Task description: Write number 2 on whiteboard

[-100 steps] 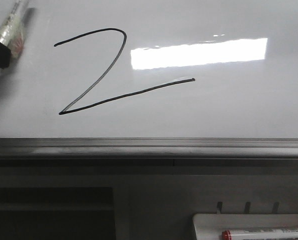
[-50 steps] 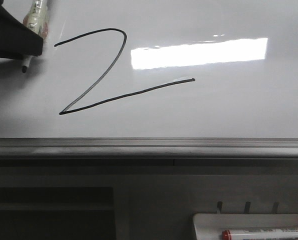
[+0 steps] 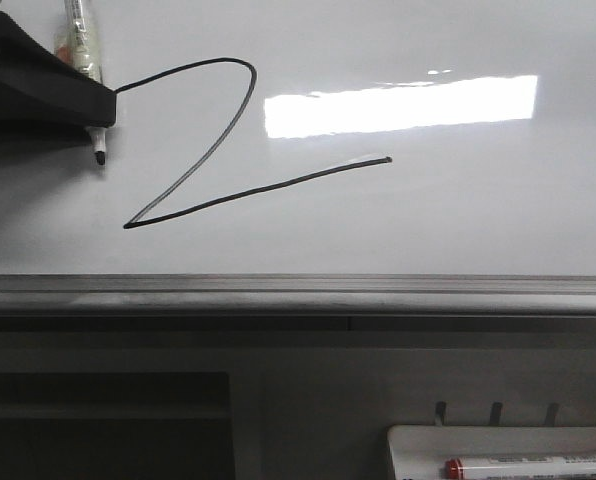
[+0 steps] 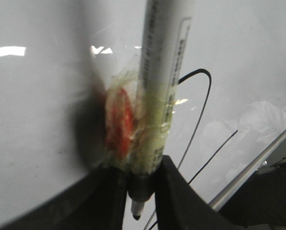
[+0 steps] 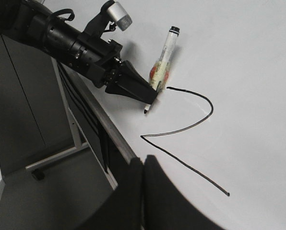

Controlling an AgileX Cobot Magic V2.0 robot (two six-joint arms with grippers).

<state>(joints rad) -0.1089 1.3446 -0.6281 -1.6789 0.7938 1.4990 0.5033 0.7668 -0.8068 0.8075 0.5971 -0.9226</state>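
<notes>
The taped white marker will go down on the whiteboard [image 3: 96, 62] [image 4: 155, 122] next to the top stroke of the number 2, and I need to lay it there with my left gripper.
A large black number 2 [image 3: 193, 150] is drawn on the glossy whiteboard [image 3: 428, 220]. It also shows in the right wrist view [image 5: 191, 127] and partly in the left wrist view [image 4: 200, 120]. My left gripper [image 3: 96, 108] at the far left is shut on a taped white marker [image 3: 81, 40], its black tip [image 3: 100, 157] pointing down just left of the digit's start. The marker shows between the fingers in the left wrist view [image 4: 157, 96] and in the right wrist view [image 5: 162, 60]. My right gripper [image 5: 143, 165] is shut and empty near the board's edge.
The board's grey metal edge rail [image 3: 298, 295] runs across below the digit. A small white tray [image 3: 418, 450] at the lower right holds a red-capped marker [image 3: 533, 466]. A bright light reflection [image 3: 398, 105] lies right of the digit.
My left gripper with the marker has moved right and slightly down, from the far left edge to just beside the start of the digit's top stroke.
</notes>
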